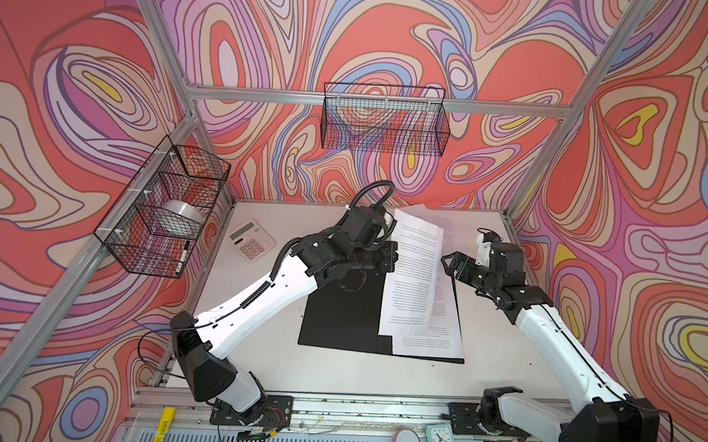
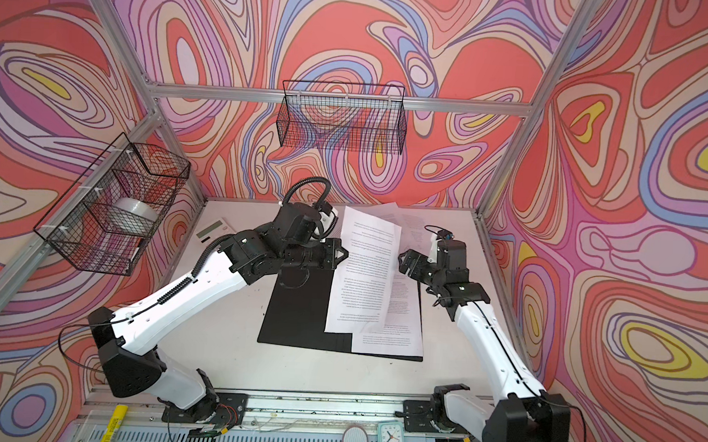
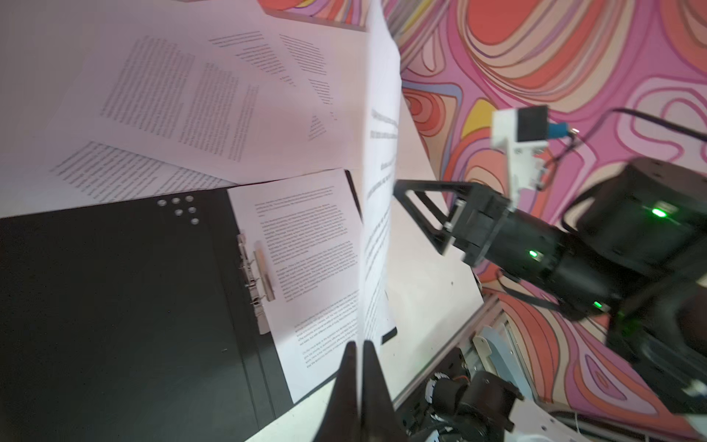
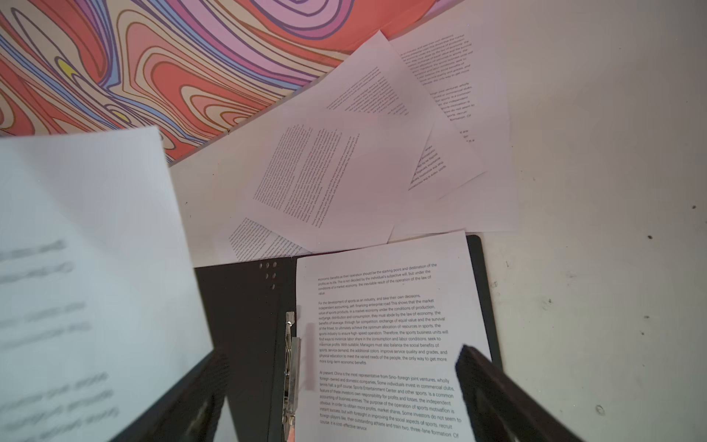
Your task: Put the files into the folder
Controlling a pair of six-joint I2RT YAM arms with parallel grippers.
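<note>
My right gripper should take hold of the lifted sheet's free long edge (image 1: 439, 261) (image 4: 198, 294), across from my left gripper, so that both grippers can guide the sheet into the folder.
The folder (image 1: 339, 312) lies open on the table, black inside up, its metal clip (image 3: 256, 275) on the spine. One printed sheet (image 1: 433, 338) rests flat on its right half. My left gripper (image 3: 359, 346) is shut on the edge of another sheet of the files (image 1: 411, 283), which hangs lifted and curled over the folder's right side. The right gripper (image 1: 450, 265) stands open just right of that raised sheet and holds nothing. In the right wrist view the jaws (image 4: 340, 356) straddle the flat sheet from above. Several more loose sheets (image 4: 363, 153) lie fanned behind the folder.
A white-and-pink calculator (image 1: 251, 239) sits at the table's back left. One wire basket (image 1: 162, 203) on the left wall holds a tape roll and a marker. Another wire basket (image 1: 384, 119) hangs on the back wall. A small clock (image 1: 440, 439) stands on the front rail.
</note>
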